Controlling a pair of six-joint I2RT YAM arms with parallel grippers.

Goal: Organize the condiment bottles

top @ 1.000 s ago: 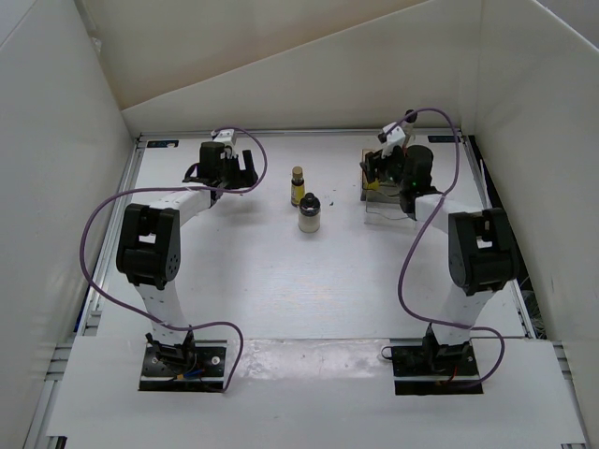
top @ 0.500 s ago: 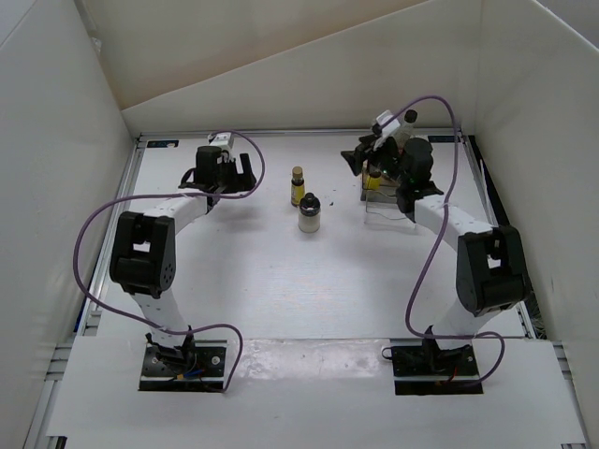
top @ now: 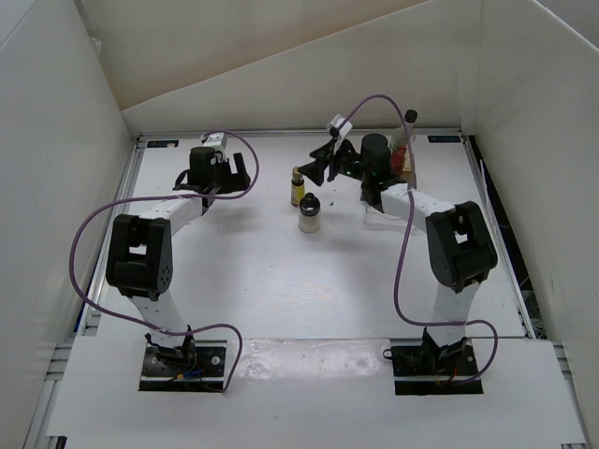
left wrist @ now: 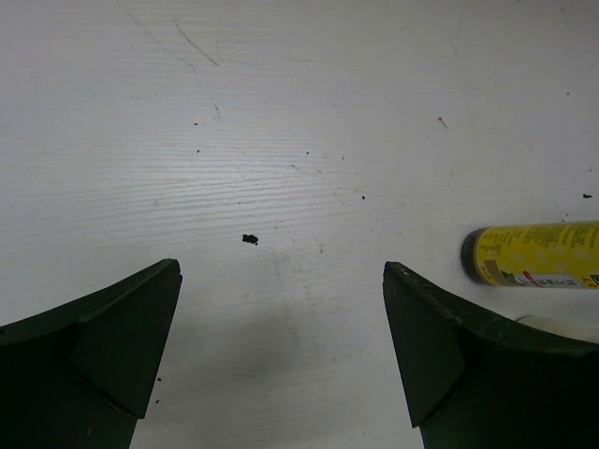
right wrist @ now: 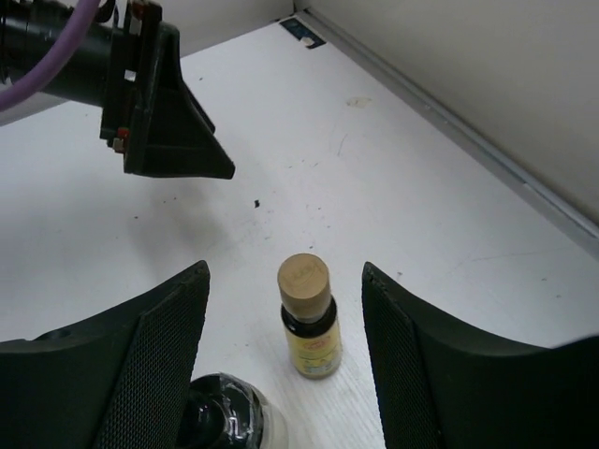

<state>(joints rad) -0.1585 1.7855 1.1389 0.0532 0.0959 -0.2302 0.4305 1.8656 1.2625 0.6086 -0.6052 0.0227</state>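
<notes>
Next, my right gripper closes on the brown cap (top: 297, 172) (right wrist: 304, 290) of the tiny yellow bottle that stands just behind the squat whitish bottle.
A tiny yellow brown-capped bottle (top: 298, 187) stands upright at the table's back middle. It shows between my right fingers in the right wrist view (right wrist: 310, 327), apart from both. A squat whitish dark-capped bottle (top: 310, 214) stands just in front of it, and shows at the bottom of the right wrist view (right wrist: 221, 417). The taller clear bottle with black cap and red label (top: 406, 140) stands at the back right. The second yellow bottle is hidden. My right gripper (top: 316, 170) (right wrist: 284, 273) is open and empty. My left gripper (top: 234, 170) (left wrist: 281, 273) is open and empty over bare table, left of the yellow bottle (left wrist: 537, 254).
The clear brownish tray (top: 377, 213) lies at the back right, mostly covered by my right arm. White walls close in the table on three sides. My left gripper's finger (right wrist: 173, 126) shows at the top left of the right wrist view.
My right gripper has swung left from over the tray to the yellow bottle at the back middle. My left gripper has hardly moved.
</notes>
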